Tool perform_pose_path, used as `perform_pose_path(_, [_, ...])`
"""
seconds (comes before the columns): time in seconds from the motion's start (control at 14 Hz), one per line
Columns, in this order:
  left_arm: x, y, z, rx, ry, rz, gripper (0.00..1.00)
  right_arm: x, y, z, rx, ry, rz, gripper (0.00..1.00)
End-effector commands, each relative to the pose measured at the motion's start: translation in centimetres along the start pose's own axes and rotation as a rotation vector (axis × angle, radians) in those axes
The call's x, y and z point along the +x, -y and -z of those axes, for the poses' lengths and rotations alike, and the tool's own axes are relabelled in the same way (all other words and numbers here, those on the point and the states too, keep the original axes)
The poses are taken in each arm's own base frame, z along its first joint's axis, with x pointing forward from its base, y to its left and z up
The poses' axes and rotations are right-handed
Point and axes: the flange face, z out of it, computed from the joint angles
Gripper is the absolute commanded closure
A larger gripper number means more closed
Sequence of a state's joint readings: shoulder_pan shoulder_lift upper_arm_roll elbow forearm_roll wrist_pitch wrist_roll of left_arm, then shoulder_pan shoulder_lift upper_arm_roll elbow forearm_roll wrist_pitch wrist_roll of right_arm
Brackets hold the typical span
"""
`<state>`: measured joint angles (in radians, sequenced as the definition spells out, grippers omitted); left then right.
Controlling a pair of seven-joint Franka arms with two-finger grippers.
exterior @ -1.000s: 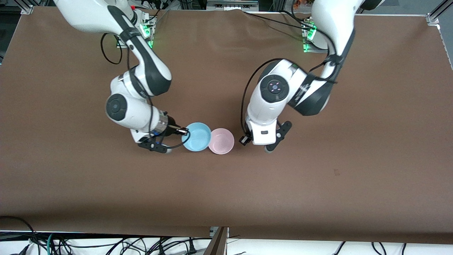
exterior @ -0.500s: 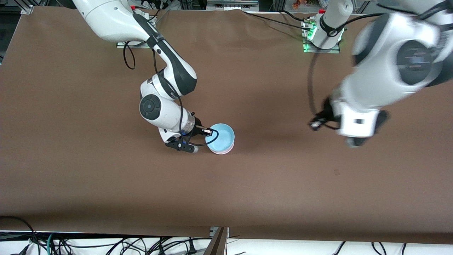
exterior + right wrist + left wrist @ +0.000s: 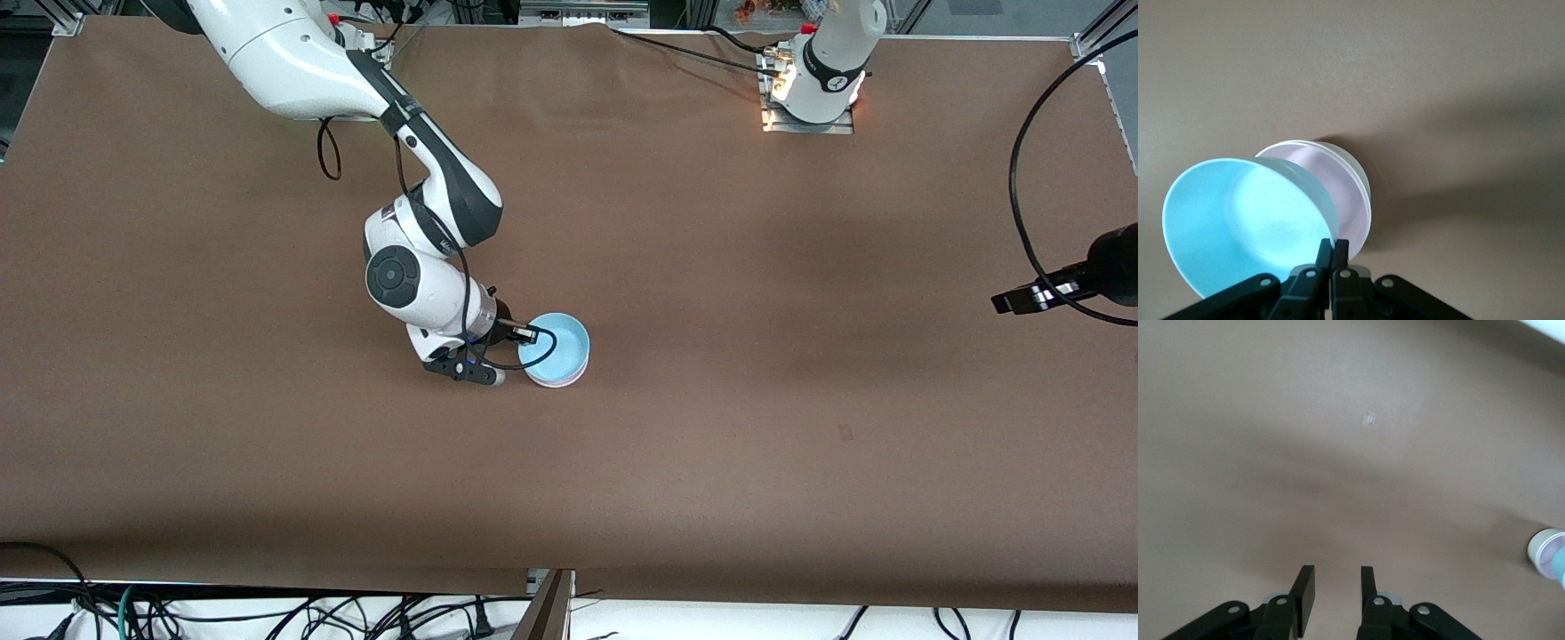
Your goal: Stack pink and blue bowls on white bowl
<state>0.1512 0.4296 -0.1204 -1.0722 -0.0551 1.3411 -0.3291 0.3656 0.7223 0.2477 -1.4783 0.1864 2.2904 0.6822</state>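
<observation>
My right gripper is going to let go of the light blue bowl, now tilted over the pink bowl, inside the pink bowl (image 3: 554, 353) (image 3: 1323, 193) that sits nested in the white bowl.
My right gripper (image 3: 1333, 250) is shut on the rim of the light blue bowl (image 3: 1251, 220) and holds it tilted over the pink bowl (image 3: 1345, 193). The pink bowl sits nested in the white bowl (image 3: 1363, 179). In the front view the blue bowl (image 3: 556, 345) covers the stack near the table's middle, and only a pale rim of the white bowl (image 3: 558, 383) shows under it. My right gripper (image 3: 518, 338) is at the blue bowl's edge toward the right arm's end. My left gripper (image 3: 1336, 590) is open and empty over bare table, far from the bowls.
The brown table mat (image 3: 711, 444) is bare around the stack. The left arm's hand (image 3: 1058, 289) shows only at the edge of the front view, at its own end of the table. The bowl stack (image 3: 1550, 553) shows small in the left wrist view.
My right gripper carried the blue bowl sideways over the pink bowl. My left arm swung up and away toward its own end of the table.
</observation>
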Motion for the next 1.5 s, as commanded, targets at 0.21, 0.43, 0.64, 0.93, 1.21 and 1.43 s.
perform_pose_path(0.21, [-4.9, -4.3, -3.5, 0.097, -0.092, -0.122, 0.60, 0.1, 0.2, -1.8, -0.033, -0.007, 0.017, 1.00])
perform_pose_path(0.43, [-6.1, -5.4, -3.5, 0.111, -0.121, -0.147, 0.54, 0.1, 0.2, -1.9, -0.034, -0.006, 0.021, 1.00])
perform_pose_path(0.64, [-9.5, -4.4, -5.6, 0.109, -0.156, -0.261, 0.50, 0.2, 0.0, -2.3, -0.039, -0.003, 0.018, 1.00])
perform_pose_path(0.93, [-10.1, -3.3, -7.3, 0.100, -0.166, -0.267, 0.34, 0.1, -0.2, -2.7, -0.050, -0.004, 0.024, 1.00])
perform_pose_path(1.21, [-8.7, -3.8, -6.0, 0.094, -0.189, -0.309, 0.00, 0.1, -0.2, -2.9, -0.050, 0.000, 0.017, 0.87])
perform_pose_path(1.43, [-8.1, -5.2, -5.7, 0.100, -0.200, -0.351, 0.00, 0.5, -0.3, -2.1, -0.044, -0.007, 0.016, 0.00])
